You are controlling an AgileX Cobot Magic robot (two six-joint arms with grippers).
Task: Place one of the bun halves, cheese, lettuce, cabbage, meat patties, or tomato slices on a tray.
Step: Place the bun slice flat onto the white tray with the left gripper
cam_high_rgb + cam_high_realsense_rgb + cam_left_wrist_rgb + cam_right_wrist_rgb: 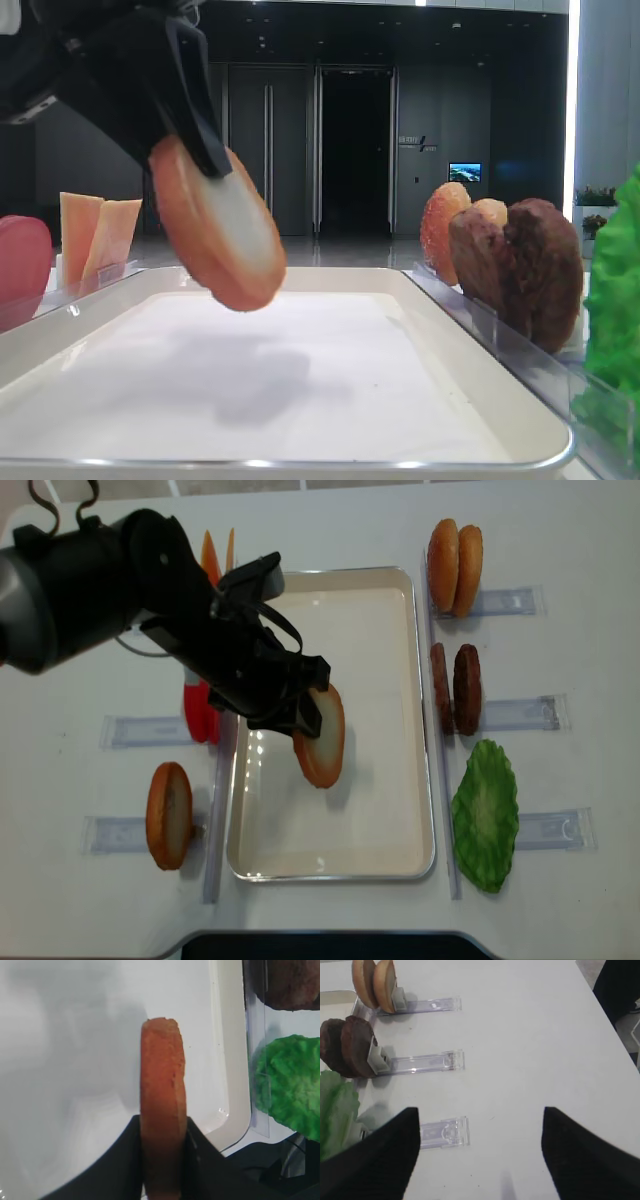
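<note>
Next, my left gripper releases the bun half, now tilted on edge above the tray, so that it lies flat on the cream-white tray's middle [338,764] [155,1057], about level with the top end of the lettuce.
My left gripper [300,715] is shut on a bun half [322,738], a thick disc with a golden-brown rim and a pale flat face. It hangs tilted on edge a little above the cream-white tray [425,730], over the tray's middle, casting a shadow on the liner. In the left wrist view the bun half [162,1085] stands edge-on between the black fingers [202,1160], with the tray rim [235,1060] to its right. My right gripper [480,1115] is open over bare white table, holding nothing.
Right of the tray stand two bun halves [455,568], meat patties [455,688] and green lettuce [485,815] in clear holders [427,1062]. On the left are cheese slabs [95,240], red tomato slices [200,710] and another orange-brown disc [168,815].
</note>
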